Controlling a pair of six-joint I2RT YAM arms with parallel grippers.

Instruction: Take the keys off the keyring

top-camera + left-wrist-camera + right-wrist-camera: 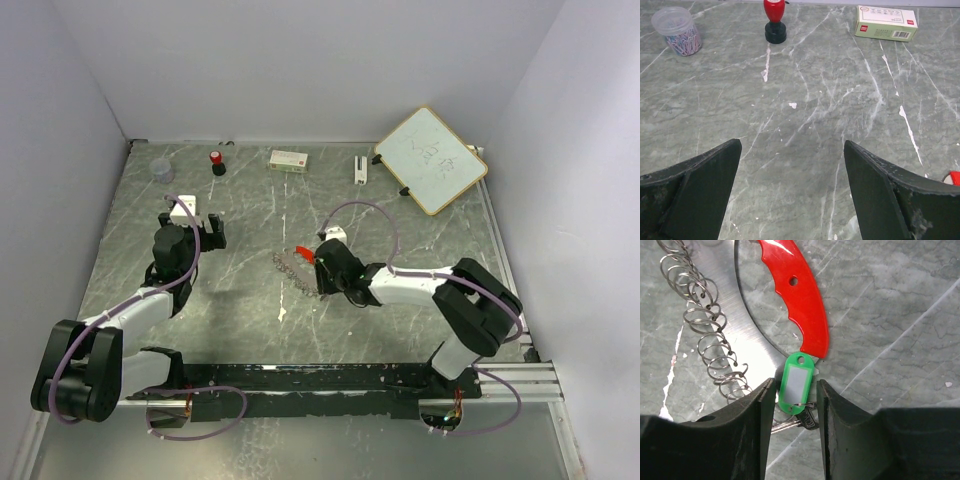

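Next, I should close my right gripper down here by the key end (784, 417) of the label, because my right fingers straddle the key's green label while a ring joins it to the keyring.
The keyring is a large flat silver metal plate (747, 325) with a chain of small wire rings (705, 330); it lies mid-table (290, 268). The curved red handle (800, 295) sits on the ring and also shows from above (303, 250). The small green label (797, 382), with a white middle, lies between my right gripper's (795, 385) fingers, over a little metal key (795, 422). The jaws straddle the green label with a narrow gap on each side. My left gripper (791, 145) is open and empty over bare table, well left of the keyring (190, 225).
A red-handled stamp (775, 20), a jar of paper clips (679, 30) and a small box (886, 22) stand along the back. A whiteboard (431, 160) leans at the back right, with a small white item (360, 168) beside it.
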